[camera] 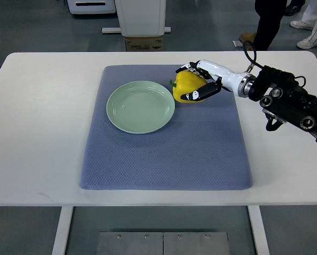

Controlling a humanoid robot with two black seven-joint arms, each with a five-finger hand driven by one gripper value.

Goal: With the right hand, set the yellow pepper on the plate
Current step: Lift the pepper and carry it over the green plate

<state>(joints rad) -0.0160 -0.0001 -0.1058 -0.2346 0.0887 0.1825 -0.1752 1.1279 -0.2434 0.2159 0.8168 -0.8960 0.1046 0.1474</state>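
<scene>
My right gripper has the yellow pepper to put down. It will release it just off the middle of the pale green plate (153, 108), toward my arm.
A yellow pepper (186, 86) with a green stem sits at the right edge of the pale green plate (140, 107), on the blue-grey mat (201, 149). My right hand (193, 83) comes in from the right and wraps the pepper, fingers curled over its far and near sides. Whether the pepper rests on the mat or is lifted I cannot tell. The plate holds nothing. No left arm shows.
The mat lies on a white table (36, 133). A white pedestal and a cardboard box (144, 42) stand beyond the far edge. People's legs and shoes (270, 24) show at the top right.
</scene>
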